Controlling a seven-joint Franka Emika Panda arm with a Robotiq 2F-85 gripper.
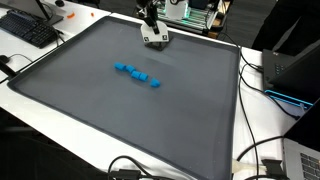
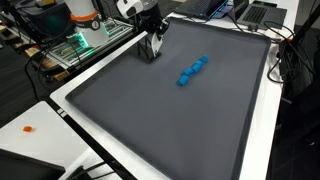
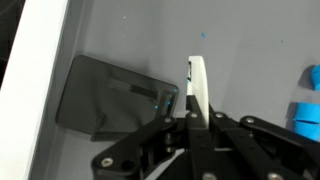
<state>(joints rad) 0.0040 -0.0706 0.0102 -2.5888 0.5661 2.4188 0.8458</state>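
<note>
Next, my gripper releases the thin white flat piece so that it is upright along the dark rectangular patch's edge [image 1: 154, 47] [image 3: 168, 106] that is nearest the blue blocks.
My gripper [image 1: 153, 40] hangs low over the far edge of the dark grey mat [image 1: 120, 110] [image 2: 154, 52], also seen in the other exterior view. In the wrist view its fingers [image 3: 197, 85] are pressed together, and a thin, flat white thing shows between them. A short row of several small blue blocks [image 1: 137, 75] lies on the mat, well apart from the gripper. The row also shows in an exterior view [image 2: 192, 71] and at the right edge of the wrist view [image 3: 311, 100]. The gripper touches none of them.
The mat lies on a white table [image 1: 262, 130]. A keyboard [image 1: 30, 30] sits at one corner, cables [image 1: 262, 160] and a laptop [image 1: 300, 70] along another side. Electronics with green lights [image 2: 75, 45] stand behind the robot base. A dark rectangular patch [image 3: 115, 95] shows by the mat's edge.
</note>
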